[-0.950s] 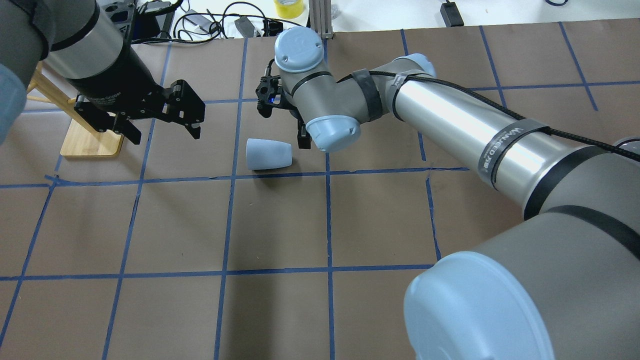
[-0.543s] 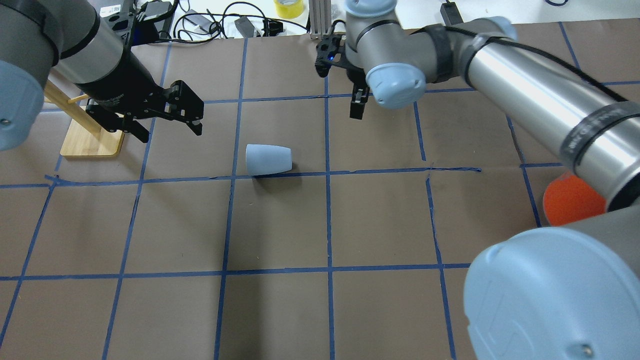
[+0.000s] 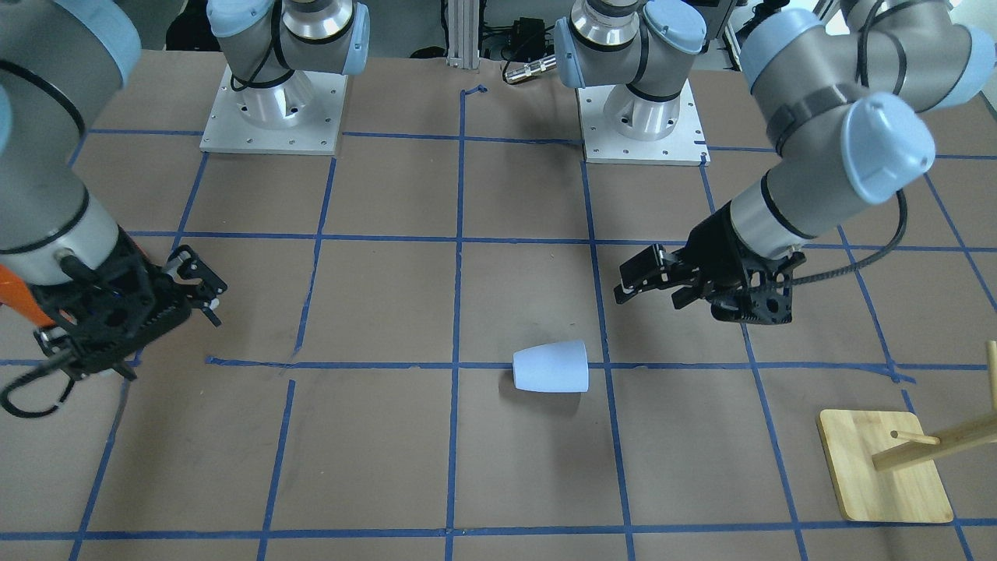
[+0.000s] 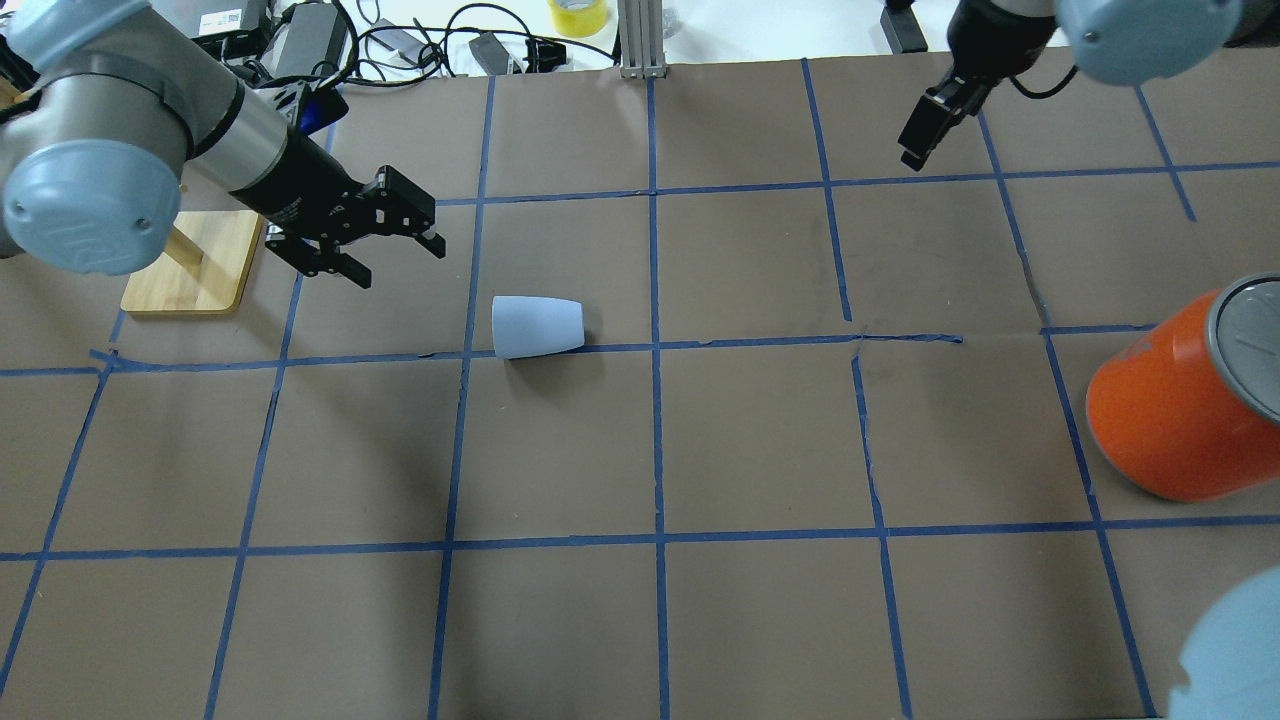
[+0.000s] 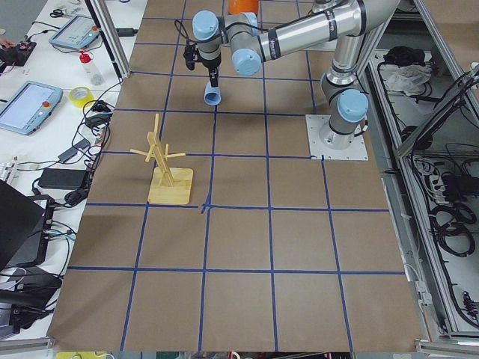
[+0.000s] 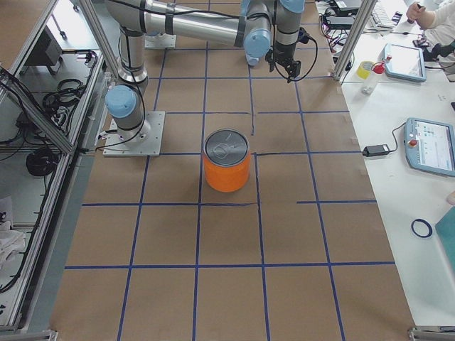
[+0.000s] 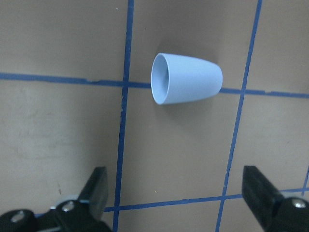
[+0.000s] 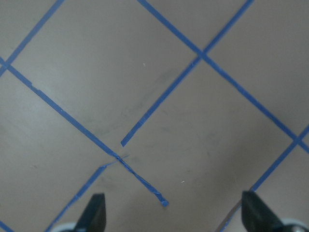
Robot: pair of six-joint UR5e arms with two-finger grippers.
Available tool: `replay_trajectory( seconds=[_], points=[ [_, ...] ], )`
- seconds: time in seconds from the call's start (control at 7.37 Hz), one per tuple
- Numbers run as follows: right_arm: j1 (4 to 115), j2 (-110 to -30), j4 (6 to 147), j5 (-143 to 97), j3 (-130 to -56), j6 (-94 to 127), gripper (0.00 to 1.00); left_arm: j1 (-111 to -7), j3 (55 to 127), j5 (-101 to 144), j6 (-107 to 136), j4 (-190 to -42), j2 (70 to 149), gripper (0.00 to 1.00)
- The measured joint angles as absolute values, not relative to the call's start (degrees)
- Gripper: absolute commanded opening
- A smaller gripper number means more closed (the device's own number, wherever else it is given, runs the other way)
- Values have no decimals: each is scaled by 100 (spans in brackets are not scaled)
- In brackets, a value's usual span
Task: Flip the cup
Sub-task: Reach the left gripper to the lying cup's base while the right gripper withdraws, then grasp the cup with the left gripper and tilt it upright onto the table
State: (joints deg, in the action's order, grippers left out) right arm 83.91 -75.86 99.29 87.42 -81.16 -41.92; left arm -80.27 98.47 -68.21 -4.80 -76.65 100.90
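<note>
Next, I need to move my left gripper to the pale blue cup's rim [image 3: 583, 343] [image 7: 165, 99], on the side of the cup toward the robot, and close it there.
The pale blue cup [image 4: 537, 326] lies on its side on the brown table, mouth toward the robot's left. It also shows in the front view [image 3: 551, 366] and in the left wrist view [image 7: 186, 84]. My left gripper [image 4: 398, 260] is open and empty, a short way to the left of the cup and beyond it, apart from it; its two fingers frame the bottom of the left wrist view. My right gripper [image 4: 915, 140] is far from the cup at the back right. It is open and empty, and the right wrist view [image 8: 174, 215] shows only table and tape.
A big orange can [image 4: 1170, 410] with a silver lid stands at the right edge. A wooden peg stand [image 4: 185, 265] sits behind my left gripper. Cables and a tape roll [image 4: 577, 14] lie beyond the table's far edge. Blue tape lines grid the table.
My right arm has swung away from beside the cup to the far back right, uncovering the orange can. My left gripper has shifted slightly toward the cup. The cup has rolled slightly toward the front.
</note>
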Motion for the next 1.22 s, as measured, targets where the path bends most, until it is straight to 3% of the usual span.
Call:
replay_trajectory(
  seconds=[0.27,0.81,1.09,1.22],
  points=[
    [8311,-8278,9377,8731,-8193,-1893,100,-8002,9849,-6331,-826,-7232,10755,100],
    [8723,-8596,9208,8947,-8457,63,100,-7990,10263,-4980,-1499,-6932,11488,100],
    [8768,-8683,9194,8970,-8481,295,100,-7989,10374,-4582,-1606,-6920,11644,0],
    [8787,-8744,9168,8973,-8501,324,100,-7989,10368,-4395,-1610,-6922,11690,0]
  ],
)
